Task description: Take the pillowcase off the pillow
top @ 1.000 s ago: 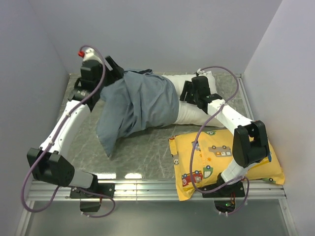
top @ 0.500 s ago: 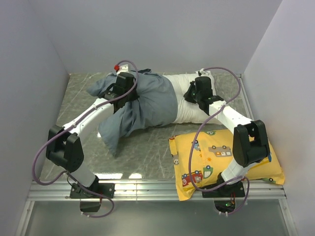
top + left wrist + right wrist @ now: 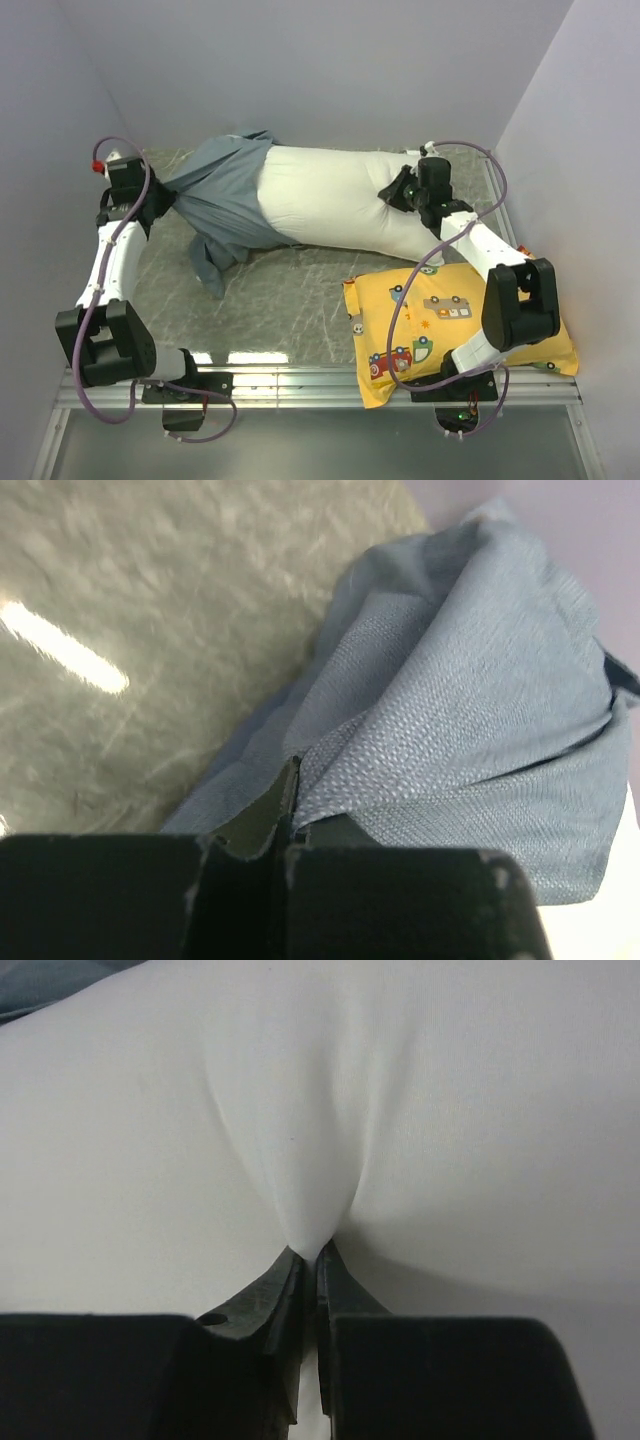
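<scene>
My left gripper holds the pillowcase's far end near the wall, opening still around the pillow, so it should grab nearer its opening (image 3: 243,172).
The white pillow (image 3: 335,200) lies along the back of the table, most of it bare. The blue-grey pillowcase (image 3: 222,195) still covers its left end and trails toward the front. My left gripper (image 3: 168,197) is at the far left, shut on a pulled-out fold of the pillowcase (image 3: 470,690); its jaws (image 3: 290,785) pinch the cloth. My right gripper (image 3: 397,188) is shut on the pillow near its right end, a pinch of white fabric (image 3: 315,1210) caught between its fingertips (image 3: 312,1260).
A yellow pillow (image 3: 455,320) with cartoon vehicles lies at the front right, under my right arm. Grey walls close in at the back, left and right. Bare marbled table (image 3: 290,300) shows at the front middle.
My left gripper shut on the pillowcase and pulled it far to the left, baring most of the white pillow. My right gripper shut on the pillow and shifted slightly right.
</scene>
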Controlling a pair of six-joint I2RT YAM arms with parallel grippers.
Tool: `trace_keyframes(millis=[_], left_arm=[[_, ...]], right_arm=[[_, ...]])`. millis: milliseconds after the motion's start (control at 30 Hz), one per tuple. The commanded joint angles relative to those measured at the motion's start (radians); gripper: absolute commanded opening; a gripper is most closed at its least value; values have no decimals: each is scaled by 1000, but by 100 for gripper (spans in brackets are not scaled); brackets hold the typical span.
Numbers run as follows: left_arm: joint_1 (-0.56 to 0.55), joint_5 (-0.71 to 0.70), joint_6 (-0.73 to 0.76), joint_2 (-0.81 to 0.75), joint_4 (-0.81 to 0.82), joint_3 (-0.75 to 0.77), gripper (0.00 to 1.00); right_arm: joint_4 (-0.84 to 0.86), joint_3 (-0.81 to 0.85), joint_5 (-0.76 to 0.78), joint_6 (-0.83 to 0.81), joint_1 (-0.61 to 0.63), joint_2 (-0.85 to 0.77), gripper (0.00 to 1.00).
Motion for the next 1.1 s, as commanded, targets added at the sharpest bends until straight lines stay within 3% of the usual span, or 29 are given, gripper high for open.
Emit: trace_keyframes(millis=[0, 100, 167, 200, 300, 400, 600, 800, 900, 967, 1033, 1067], left_arm=[[69, 48, -12, -27, 130, -22, 0], [22, 93, -29, -30, 187, -83, 0], [-23, 85, -33, -30, 196, -111, 0], [-38, 77, -36, -35, 201, -120, 0], [-89, 57, -47, -47, 225, -157, 0], [-120, 45, -50, -49, 242, -175, 2], [-182, 5, -52, -41, 254, -160, 5], [-259, -41, -26, -10, 222, -85, 9], [-274, -64, -4, -6, 205, -62, 14], [-288, -78, 13, -4, 190, -25, 18], [-302, -76, 55, 2, 161, 25, 28], [-308, -81, 75, 8, 141, 48, 32]], right_arm=[[-98, -19, 127, -43, -77, -21, 0], [-98, -10, 110, -52, -65, -29, 0], [-104, -2, 120, -71, -41, -49, 7], [-109, 1, 130, -74, -28, -59, 25], [-113, 1, 219, -103, 60, -130, 60], [-126, 13, 351, -149, 187, -196, 75], [-92, 4, 434, -264, 418, -227, 86], [-123, 65, 480, -367, 553, -12, 88], [-120, 105, 535, -358, 552, 104, 88], [-155, 166, 575, -339, 553, 187, 83], [-208, 249, 589, -315, 552, 236, 29], [-245, 268, 595, -310, 553, 234, 8]])
